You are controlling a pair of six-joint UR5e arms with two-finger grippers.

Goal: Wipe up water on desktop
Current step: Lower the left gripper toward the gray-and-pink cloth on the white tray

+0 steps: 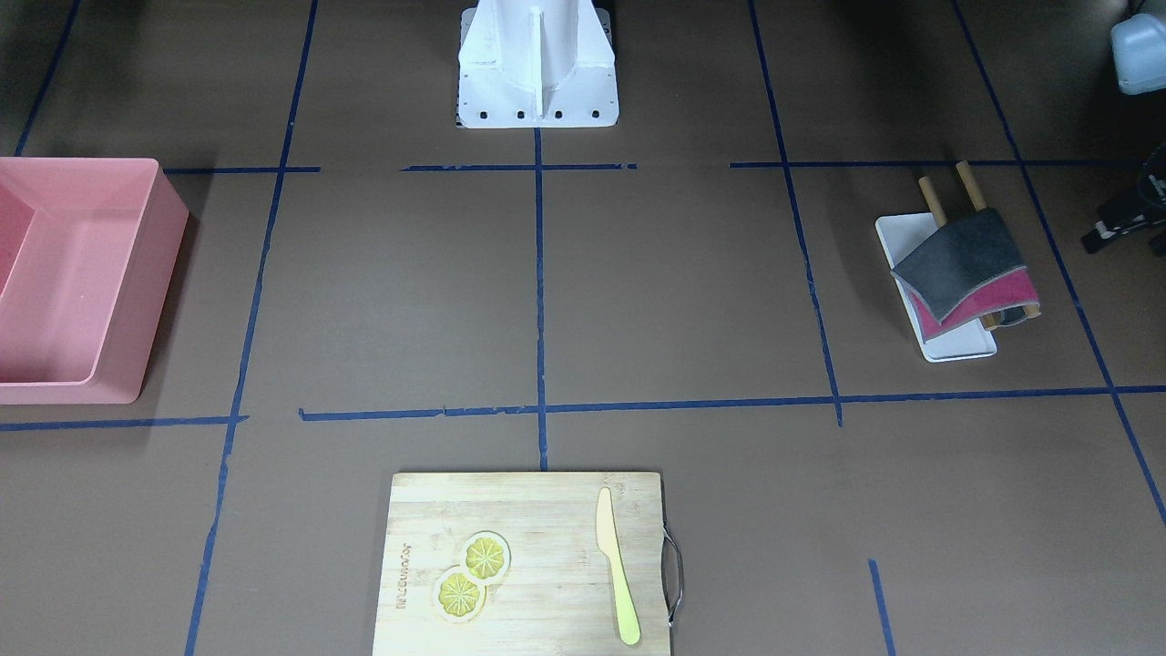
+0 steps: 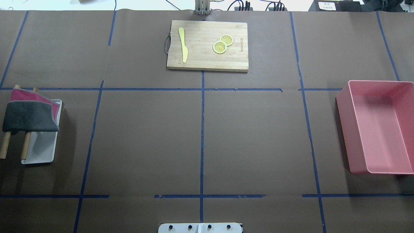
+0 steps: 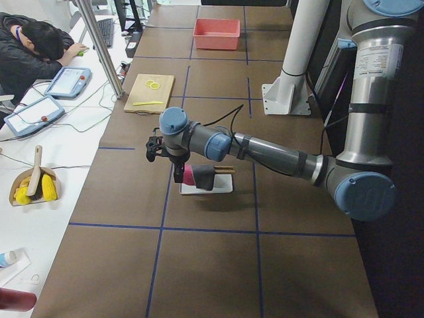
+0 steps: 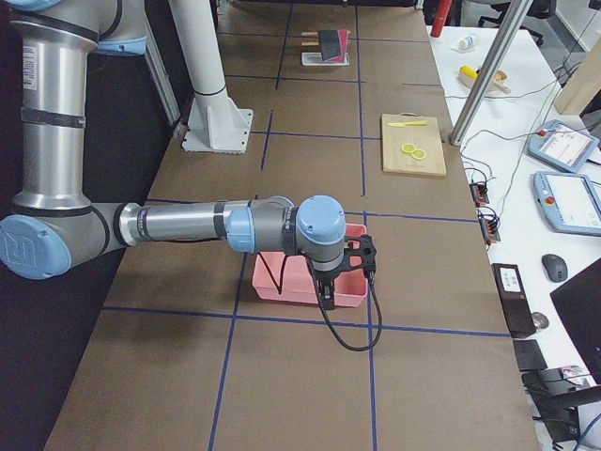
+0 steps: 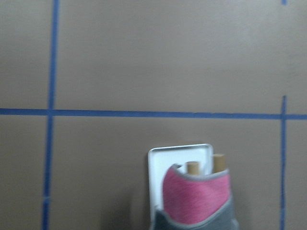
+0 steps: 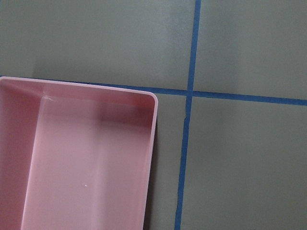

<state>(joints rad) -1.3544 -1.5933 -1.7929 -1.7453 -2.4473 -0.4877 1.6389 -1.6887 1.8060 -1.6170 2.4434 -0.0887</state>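
Observation:
My left gripper is going to close on the cloth's outer grey edge (image 1: 1020, 259) (image 5: 184, 225), above the cloth's pink part, on the side away from the pink bin.
The dark-brown desktop (image 2: 258, 136) with its blue tape grid shows no water that I can make out. A grey and pink cloth (image 2: 29, 115) hangs over two wooden rods (image 2: 5, 145) above a white tray (image 2: 42, 149) at the robot's left; it also shows in the front view (image 1: 966, 260) and the left wrist view (image 5: 196, 196). My left gripper (image 3: 181, 169) hovers above and just beside the cloth; I cannot tell whether it is open or shut. My right gripper (image 4: 326, 280) hangs over the pink bin (image 4: 347, 296); I cannot tell its state either. Neither wrist view shows fingers.
The pink bin (image 2: 343, 129) stands empty at the robot's right. A bamboo cutting board (image 2: 200, 58) at the far middle carries a yellow knife (image 2: 182, 43) and two lemon slices (image 2: 222, 43). The white robot base (image 1: 537, 82) stands at the near edge.

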